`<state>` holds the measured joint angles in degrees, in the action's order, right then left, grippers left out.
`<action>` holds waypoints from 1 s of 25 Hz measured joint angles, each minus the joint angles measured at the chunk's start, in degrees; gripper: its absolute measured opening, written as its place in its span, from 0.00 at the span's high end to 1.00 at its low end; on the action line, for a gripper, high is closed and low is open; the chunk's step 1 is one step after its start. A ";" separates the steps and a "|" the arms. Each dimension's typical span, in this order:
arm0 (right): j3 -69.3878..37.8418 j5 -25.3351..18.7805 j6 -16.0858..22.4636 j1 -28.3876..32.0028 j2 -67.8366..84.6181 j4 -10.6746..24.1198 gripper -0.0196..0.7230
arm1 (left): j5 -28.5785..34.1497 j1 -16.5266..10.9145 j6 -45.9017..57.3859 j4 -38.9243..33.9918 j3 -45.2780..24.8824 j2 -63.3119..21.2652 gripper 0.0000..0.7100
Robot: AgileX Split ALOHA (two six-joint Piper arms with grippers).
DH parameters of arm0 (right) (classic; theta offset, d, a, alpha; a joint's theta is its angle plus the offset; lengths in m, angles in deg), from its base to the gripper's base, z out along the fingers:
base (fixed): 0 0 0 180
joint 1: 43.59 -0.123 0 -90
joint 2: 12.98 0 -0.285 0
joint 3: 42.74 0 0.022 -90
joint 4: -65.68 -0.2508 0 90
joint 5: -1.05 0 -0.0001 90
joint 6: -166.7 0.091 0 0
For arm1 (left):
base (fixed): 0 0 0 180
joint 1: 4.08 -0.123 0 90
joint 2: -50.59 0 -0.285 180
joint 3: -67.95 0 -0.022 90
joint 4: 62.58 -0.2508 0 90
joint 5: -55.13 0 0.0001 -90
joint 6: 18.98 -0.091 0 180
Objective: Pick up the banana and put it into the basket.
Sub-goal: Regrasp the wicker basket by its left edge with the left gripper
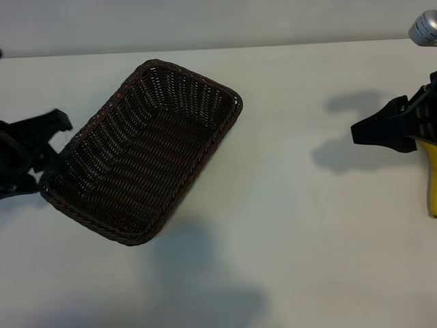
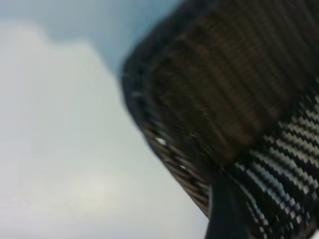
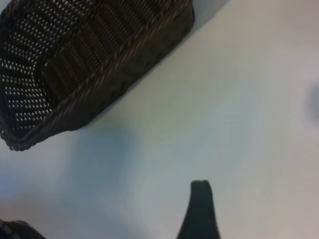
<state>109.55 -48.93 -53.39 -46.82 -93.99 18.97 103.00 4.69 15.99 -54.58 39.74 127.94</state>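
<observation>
My left gripper should close next on the rim of the basket's short near side (image 1: 57, 203) (image 2: 197, 181), by the corner beside that gripper.
The dark-brown woven basket (image 1: 147, 154) stands empty and askew at the table's middle left; the left wrist view shows it (image 3: 84, 64) close up. The yellow banana (image 1: 431, 184) lies at the right edge, only its lower part showing below my right gripper (image 1: 365, 130). That gripper hovers open over bare table, with one finger (image 3: 199, 209) in its wrist view and nothing between the jaws. My left gripper (image 1: 48, 150) sits at the basket's left corner, open. Its wrist view shows the basket on the right and bare table on the left, with one dark finger (image 2: 227, 214) right beside the basket's rim (image 2: 164, 144).
A silver cylindrical object (image 1: 425, 27) stands at the far right corner. The white table (image 1: 293, 225) stretches between basket and banana, backed by a pale wall.
</observation>
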 joint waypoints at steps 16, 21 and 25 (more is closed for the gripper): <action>0.00 0.00 0.24 0.00 0.00 0.05 0.19 | 2.80 0.00 13.11 -1.99 -1.43 6.02 0.34; 0.00 0.00 0.24 0.00 0.00 0.05 0.19 | 2.32 0.00 19.84 -1.81 -1.74 6.02 0.34; 0.00 0.00 0.24 0.00 0.00 0.05 0.19 | 1.81 0.00 23.44 -1.70 -4.72 6.02 0.34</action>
<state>109.55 -48.93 -53.15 -46.82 -93.99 19.02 104.80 4.69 39.43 -56.27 35.02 133.96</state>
